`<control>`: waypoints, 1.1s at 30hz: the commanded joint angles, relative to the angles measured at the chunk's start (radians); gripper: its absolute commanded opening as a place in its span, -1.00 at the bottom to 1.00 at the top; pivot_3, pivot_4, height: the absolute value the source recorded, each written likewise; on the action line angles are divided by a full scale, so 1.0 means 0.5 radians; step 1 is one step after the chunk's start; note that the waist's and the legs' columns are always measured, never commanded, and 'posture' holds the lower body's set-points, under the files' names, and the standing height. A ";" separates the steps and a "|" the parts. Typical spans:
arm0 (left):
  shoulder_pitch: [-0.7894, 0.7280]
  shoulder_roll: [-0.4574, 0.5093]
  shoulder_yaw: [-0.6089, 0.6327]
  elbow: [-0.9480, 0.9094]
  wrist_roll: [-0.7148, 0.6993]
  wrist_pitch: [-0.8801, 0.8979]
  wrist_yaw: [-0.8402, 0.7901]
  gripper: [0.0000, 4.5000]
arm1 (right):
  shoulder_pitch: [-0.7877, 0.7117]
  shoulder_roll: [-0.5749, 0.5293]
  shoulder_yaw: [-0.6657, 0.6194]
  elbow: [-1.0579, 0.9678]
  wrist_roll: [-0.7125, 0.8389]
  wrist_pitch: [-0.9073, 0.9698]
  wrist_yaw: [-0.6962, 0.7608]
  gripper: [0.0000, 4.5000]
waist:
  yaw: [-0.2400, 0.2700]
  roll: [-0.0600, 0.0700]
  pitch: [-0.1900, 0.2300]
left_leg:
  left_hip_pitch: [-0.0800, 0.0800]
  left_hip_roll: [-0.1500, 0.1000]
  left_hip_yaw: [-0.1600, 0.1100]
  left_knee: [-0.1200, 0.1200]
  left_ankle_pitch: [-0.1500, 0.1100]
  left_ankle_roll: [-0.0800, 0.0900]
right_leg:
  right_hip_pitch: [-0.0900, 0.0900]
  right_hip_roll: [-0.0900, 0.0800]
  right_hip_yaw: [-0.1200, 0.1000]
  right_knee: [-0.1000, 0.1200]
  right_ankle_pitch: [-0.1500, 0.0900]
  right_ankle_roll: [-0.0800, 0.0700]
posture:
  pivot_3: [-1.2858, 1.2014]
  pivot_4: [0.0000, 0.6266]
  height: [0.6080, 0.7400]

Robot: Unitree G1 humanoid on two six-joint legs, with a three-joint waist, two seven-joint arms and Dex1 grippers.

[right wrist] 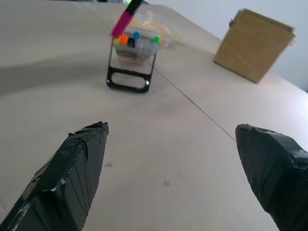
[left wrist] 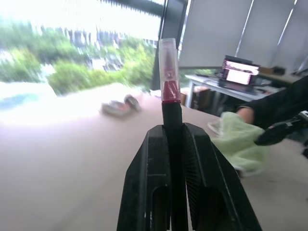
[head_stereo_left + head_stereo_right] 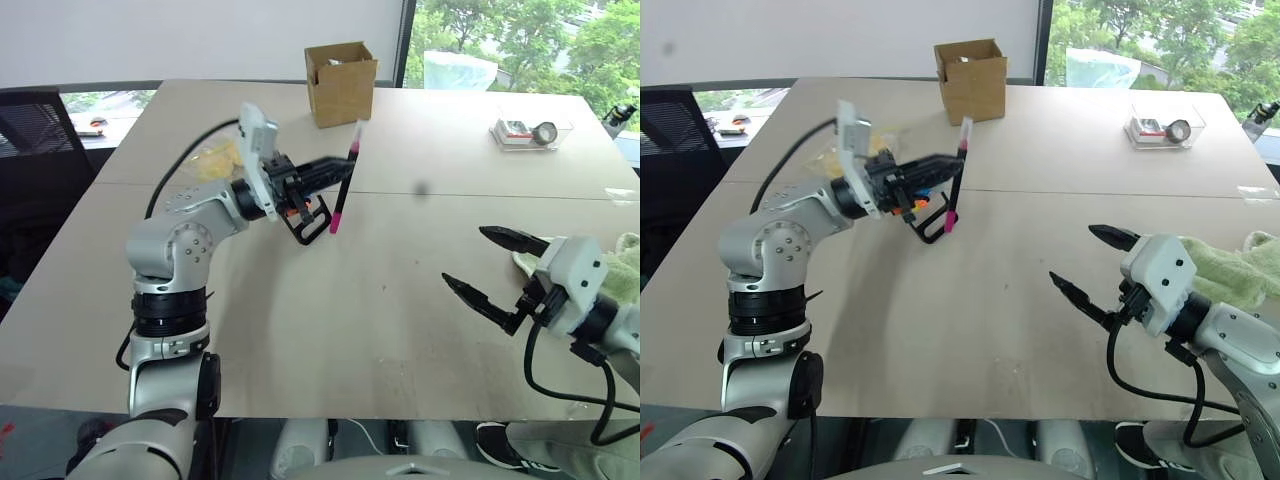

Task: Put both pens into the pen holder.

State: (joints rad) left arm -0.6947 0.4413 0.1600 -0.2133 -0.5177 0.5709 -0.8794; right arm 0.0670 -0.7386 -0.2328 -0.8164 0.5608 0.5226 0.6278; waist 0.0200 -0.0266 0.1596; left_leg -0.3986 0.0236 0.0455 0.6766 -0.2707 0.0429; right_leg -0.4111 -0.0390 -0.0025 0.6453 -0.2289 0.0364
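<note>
My left gripper is going to release the black pen among the bright highlighter caps in the pen holder (image 3: pixel 301 202). The pen now stands nearly upright above the table.
A slim black pen (image 3: pixel 346 175) with a magenta-pink end stands nearly upright above the table, pink end down, and my left gripper (image 3: pixel 335 172) is shut on its middle. The left wrist view shows the pen (image 2: pixel 170 91) pinched between the two black fingers (image 2: pixel 147 183). Its pink tip hangs just beside the top of the pen holder (image 1: pixel 131 67), a small black frame with a clear part and bright highlighter caps showing in it. My right gripper (image 3: pixel 465 256) hovers open and empty over the table's right side, well apart from the holder.
A brown cardboard box (image 3: pixel 341 82) stands at the back centre. A clear plastic tray (image 3: pixel 530 130) sits at the back right. A green cloth (image 3: pixel 1230 265) lies by the right arm. A yellowish bag (image 3: pixel 215 158) lies behind the left arm.
</note>
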 commanded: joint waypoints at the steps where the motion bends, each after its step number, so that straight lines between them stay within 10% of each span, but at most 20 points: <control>1: 0.046 0.011 -0.131 -0.098 0.444 -0.798 0.093 -0.97 | -0.125 -0.008 0.066 0.029 0.035 -0.003 0.034 1.00 | -0.004 0.000 0.000 | 0.001 -0.001 0.002 0.000 -0.001 0.001 | 0.000 -0.001 0.002 -0.001 0.000 0.000 | 0.03 -0.52 1.00; 11: 0.217 0.118 -0.268 0.499 1.114 -2.187 0.367 -0.97 | -0.290 0.085 0.134 0.085 0.108 -0.056 0.059 1.00 | -0.011 0.001 0.000 | 0.000 0.002 0.000 0.000 -0.001 0.003 | -0.001 0.002 -0.001 0.000 0.001 0.001 | 0.03 -0.52 1.00; 33: 0.326 0.173 -0.337 1.088 0.904 -2.581 0.258 -0.97 | -0.207 0.067 0.044 -0.020 0.209 -0.007 0.010 1.00 | -0.012 0.001 -0.001 | 0.001 0.002 0.001 0.000 -0.003 0.005 | 0.000 -0.001 -0.005 0.002 0.002 0.003 | 0.03 -0.52 1.00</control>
State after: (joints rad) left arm -0.5235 0.5121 -0.0138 0.3173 -0.0625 -0.6959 -0.7547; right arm -0.0355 -0.6971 -0.1757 -0.7855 0.6488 0.5226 0.6408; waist 0.0139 -0.0263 0.1593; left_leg -0.3983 0.0248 0.0460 0.6766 -0.2722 0.0456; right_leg -0.4113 -0.0394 -0.0049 0.6464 -0.2281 0.0377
